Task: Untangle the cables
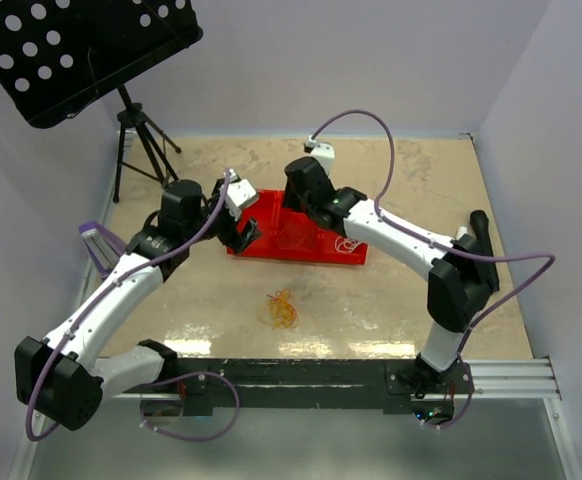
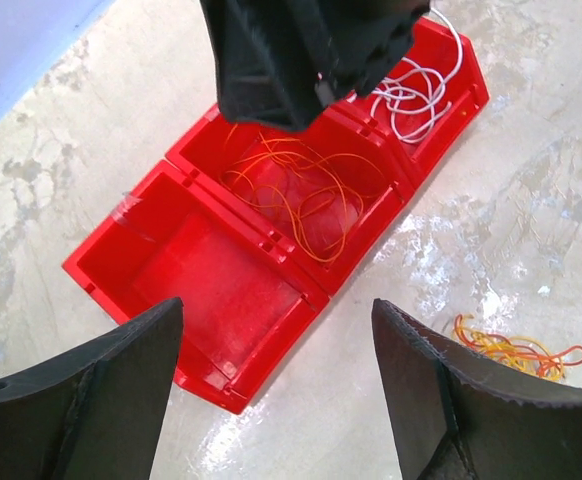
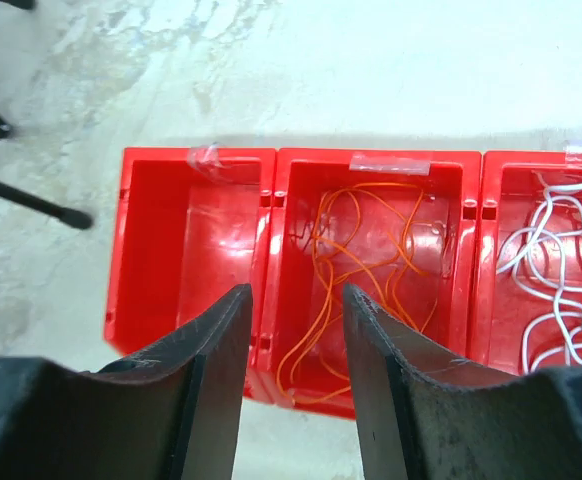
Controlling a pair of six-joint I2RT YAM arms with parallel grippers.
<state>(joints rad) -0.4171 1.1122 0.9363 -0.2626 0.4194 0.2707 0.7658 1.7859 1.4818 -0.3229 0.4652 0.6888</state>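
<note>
Next, I close my left gripper on the red cable in the small tangle on the table, at the tangle's side (image 1: 284, 294) (image 2: 462, 324) closest to the red tray.
A red tray (image 1: 261, 250) with three compartments lies mid-table. In the left wrist view its near compartment (image 2: 211, 280) is empty, the middle one holds a loose orange cable (image 2: 301, 190), and the far one holds a white cable (image 2: 416, 90). A small tangle of orange, yellow and red cables (image 1: 279, 310) lies on the table in front of the tray and shows in the left wrist view (image 2: 516, 350). My left gripper (image 1: 248, 237) is open and empty at the tray's left end. My right gripper (image 3: 293, 300) is open and empty above the orange cable (image 3: 371, 250), near the white cable (image 3: 561, 270).
A music stand with a black perforated plate (image 1: 81, 50) on a tripod (image 1: 136, 130) stands at the back left; tripod legs show in the right wrist view. White walls enclose the table. The right arm's body (image 2: 301, 50) hangs over the tray.
</note>
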